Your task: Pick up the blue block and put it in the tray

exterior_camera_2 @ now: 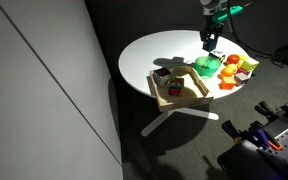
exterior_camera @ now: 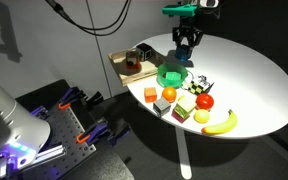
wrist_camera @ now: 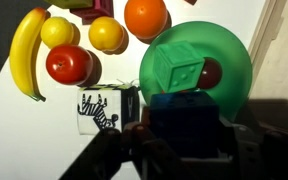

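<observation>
Next, I let go of the blue block, now held over the green bowl's edge, in the tray [exterior_camera: 156,55], between the dark block and the green bowl.
In the wrist view the blue block [wrist_camera: 184,115] sits between my gripper's [wrist_camera: 184,140] fingers, held in the air over the edge of the green bowl [wrist_camera: 234,60]. The bowl holds a green block [wrist_camera: 181,68]. In both exterior views the gripper [exterior_camera: 185,47] [exterior_camera_2: 210,42] hangs just above the bowl [exterior_camera: 171,75] [exterior_camera_2: 207,66]. The light-wood tray [exterior_camera: 121,60] [exterior_camera_2: 176,98] lies beside the bowl near the table edge, with some small things in it. The blue block is plainly visible in both exterior views, held between the gripper's fingers.
Beside the bowl lie a banana [wrist_camera: 26,50], a lemon [wrist_camera: 57,31], two oranges [wrist_camera: 145,15], a red tomato [wrist_camera: 68,64] and a zebra-patterned cube [wrist_camera: 102,108]. More blocks and fruit [exterior_camera: 189,102] crowd the white round table [exterior_camera: 254,80].
</observation>
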You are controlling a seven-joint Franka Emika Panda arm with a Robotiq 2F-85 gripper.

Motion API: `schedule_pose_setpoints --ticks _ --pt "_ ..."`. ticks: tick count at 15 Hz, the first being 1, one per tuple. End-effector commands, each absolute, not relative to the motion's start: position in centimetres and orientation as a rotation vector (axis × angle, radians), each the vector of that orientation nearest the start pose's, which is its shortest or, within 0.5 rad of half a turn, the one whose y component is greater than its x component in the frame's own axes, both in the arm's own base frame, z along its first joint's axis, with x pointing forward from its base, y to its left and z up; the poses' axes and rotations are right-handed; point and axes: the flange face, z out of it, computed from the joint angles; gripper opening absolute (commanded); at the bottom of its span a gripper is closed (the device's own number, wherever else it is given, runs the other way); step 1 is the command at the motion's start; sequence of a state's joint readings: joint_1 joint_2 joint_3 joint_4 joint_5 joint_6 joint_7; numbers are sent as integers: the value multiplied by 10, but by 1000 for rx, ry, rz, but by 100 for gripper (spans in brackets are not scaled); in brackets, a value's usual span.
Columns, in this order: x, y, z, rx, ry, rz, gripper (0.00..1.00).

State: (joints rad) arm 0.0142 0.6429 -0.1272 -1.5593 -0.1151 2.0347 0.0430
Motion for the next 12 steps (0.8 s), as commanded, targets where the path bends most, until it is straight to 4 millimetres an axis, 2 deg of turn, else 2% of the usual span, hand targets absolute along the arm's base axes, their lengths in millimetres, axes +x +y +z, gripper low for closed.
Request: schedule_pose_setpoints --ticks 1,4,5,6,12 --pt "663 -52 264 -3305 83 329 33" --pt "657 -45 264 -3282 62 356 33" --pt "669 -46 251 -3282 63 333 33" --pt "668 -45 251 -3280 60 336 58" --pt "667 -45 247 -3279 60 345 58"
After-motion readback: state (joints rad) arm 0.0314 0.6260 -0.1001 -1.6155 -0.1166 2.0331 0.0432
